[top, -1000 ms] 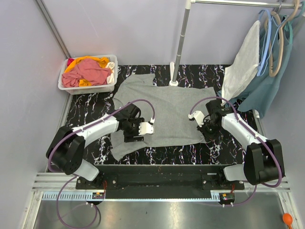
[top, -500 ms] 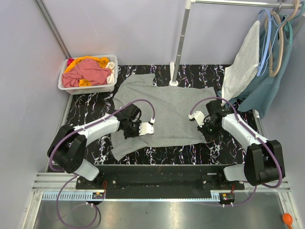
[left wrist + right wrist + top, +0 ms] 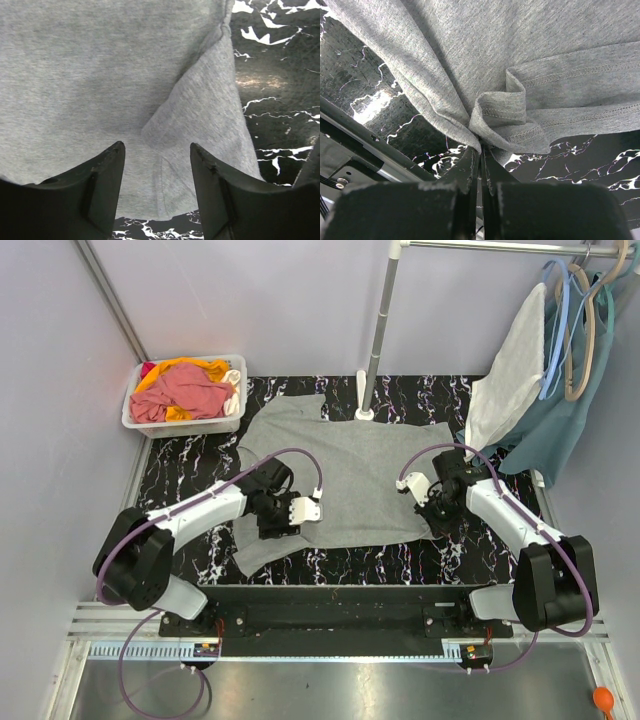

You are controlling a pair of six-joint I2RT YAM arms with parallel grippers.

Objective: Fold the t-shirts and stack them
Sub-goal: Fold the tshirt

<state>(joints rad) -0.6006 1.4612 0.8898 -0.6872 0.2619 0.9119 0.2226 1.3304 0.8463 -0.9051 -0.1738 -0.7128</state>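
Next, my left gripper pinches the raised fold (image 3: 153, 133) by the sleeve before both grippers lift the t-shirt's near edge, because my right gripper holds only the corner of the t-shirt's hem.
A grey t-shirt (image 3: 350, 465) lies spread on the black marbled table (image 3: 180, 475). My left gripper (image 3: 277, 519) hovers over its near-left part, open and empty. In the left wrist view the gripper (image 3: 156, 148) has its jaws apart above a folded sleeve flap (image 3: 205, 115) near the shirt's edge. My right gripper (image 3: 433, 508) is at the shirt's near-right corner. In the right wrist view the gripper (image 3: 481, 150) is shut on a bunched fold of the shirt's stitched hem (image 3: 502, 110).
A clear plastic bin (image 3: 180, 427) holding red and orange clothes stands at the back left. A metal rack pole (image 3: 376, 340) stands on a base at the shirt's far edge. Clothes on hangers (image 3: 560, 380) hang at the right.
My left gripper has shifted slightly over the shirt's near-left part and has reopened after being shut. The right gripper has held its grip on the hem without moving.
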